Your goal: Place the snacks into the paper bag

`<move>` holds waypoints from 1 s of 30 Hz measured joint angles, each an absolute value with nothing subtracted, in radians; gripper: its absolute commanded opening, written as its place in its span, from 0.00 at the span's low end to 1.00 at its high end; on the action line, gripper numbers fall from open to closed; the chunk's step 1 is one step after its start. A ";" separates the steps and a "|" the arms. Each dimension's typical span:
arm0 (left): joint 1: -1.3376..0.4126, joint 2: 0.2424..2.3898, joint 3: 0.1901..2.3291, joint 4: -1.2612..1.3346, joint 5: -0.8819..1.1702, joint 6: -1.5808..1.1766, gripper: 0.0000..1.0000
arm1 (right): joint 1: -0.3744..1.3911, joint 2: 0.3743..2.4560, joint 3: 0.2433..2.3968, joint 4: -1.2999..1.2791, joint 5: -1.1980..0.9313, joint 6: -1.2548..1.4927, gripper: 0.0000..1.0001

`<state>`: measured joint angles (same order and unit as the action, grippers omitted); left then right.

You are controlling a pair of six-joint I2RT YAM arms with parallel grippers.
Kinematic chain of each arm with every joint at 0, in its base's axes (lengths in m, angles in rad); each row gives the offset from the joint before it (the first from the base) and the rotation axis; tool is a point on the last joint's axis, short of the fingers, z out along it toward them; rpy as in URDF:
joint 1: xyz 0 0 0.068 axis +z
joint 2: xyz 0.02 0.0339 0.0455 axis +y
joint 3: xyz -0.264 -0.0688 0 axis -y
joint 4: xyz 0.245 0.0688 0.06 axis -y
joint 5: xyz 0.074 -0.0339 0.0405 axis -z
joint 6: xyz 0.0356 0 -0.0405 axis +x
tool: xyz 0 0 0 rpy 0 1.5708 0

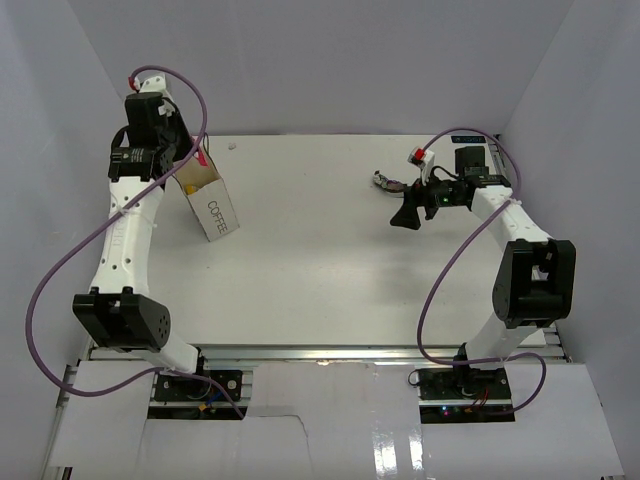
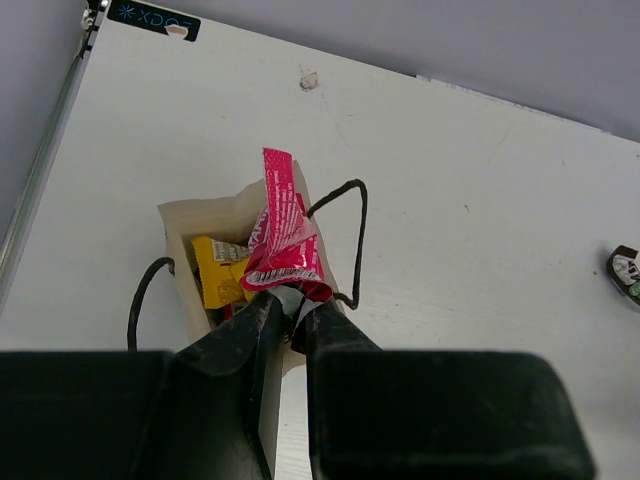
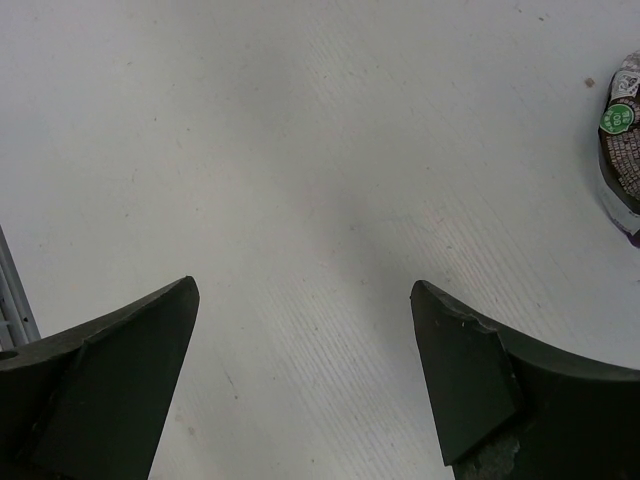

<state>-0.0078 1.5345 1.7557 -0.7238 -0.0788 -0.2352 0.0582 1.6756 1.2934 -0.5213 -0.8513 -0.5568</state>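
Next, I close my right gripper on the small-print part [image 1: 395, 187] [image 3: 624, 188] of the dark packet, between its round green mark and the packet's end nearer my right gripper.
The white paper bag [image 1: 215, 208] printed "COFFEE" stands open at the table's back left, and in the left wrist view its rim [image 2: 205, 208] and thin dark handles [image 2: 358, 235] show. My left gripper [image 2: 295, 300] is shut on the lower end of a pink-red snack packet [image 2: 283, 235], which stands up over the bag's mouth. A yellow packet [image 2: 218, 275] lies inside the bag. In the top view the left gripper [image 1: 192, 160] hovers at the bag's far end. My right gripper [image 1: 406, 217] stands open over bare table, its jaws [image 3: 305, 290] empty. A dark packet [image 3: 622, 140] lies just beyond it.
The dark packet [image 1: 385, 182] lies on the table at the back right, also visible far right in the left wrist view [image 2: 628, 272]. A small red and white thing [image 1: 420, 155] sits by the right arm's cable. White walls close in the table on three sides.
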 measured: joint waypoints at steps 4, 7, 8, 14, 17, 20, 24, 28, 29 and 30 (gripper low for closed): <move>-0.008 1.560 1.734 -0.695 -0.083 -0.209 0.00 | 0.058 1.679 1.294 -0.522 -0.845 -0.561 0.92; -0.008 1.585 1.698 -0.685 -0.099 -0.186 0.00 | 0.059 1.687 1.299 -0.522 -0.837 -0.575 0.92; -0.008 1.596 1.686 -0.685 -0.103 -0.179 0.00 | 0.059 1.693 1.304 -0.523 -0.833 -0.581 0.92; -0.008 1.614 1.657 -0.679 -0.117 -0.155 0.45 | 0.059 1.753 1.382 -0.523 -0.797 -0.611 0.93; -0.008 1.613 1.651 -0.666 -0.120 -0.160 0.69 | 0.060 1.792 1.433 -0.508 -0.759 -0.604 0.98; -0.008 1.612 1.645 -0.665 -0.123 -0.181 0.78 | 0.072 1.856 1.515 -0.486 -0.670 -0.566 0.90; -0.008 1.588 1.645 -0.665 -0.110 -0.213 0.87 | 0.102 1.992 1.692 -0.456 -0.466 -0.455 0.90; -0.008 1.510 1.644 -0.657 -0.061 -0.258 0.92 | 0.132 2.099 1.795 -0.427 -0.317 -0.340 0.90; -0.008 1.484 1.642 -0.651 -0.045 -0.267 0.93 | 0.136 2.115 1.802 -0.423 -0.313 -0.345 0.90; -0.008 1.446 1.631 -0.636 -0.029 -0.277 0.95 | 0.140 2.126 1.806 -0.425 -0.325 -0.360 0.90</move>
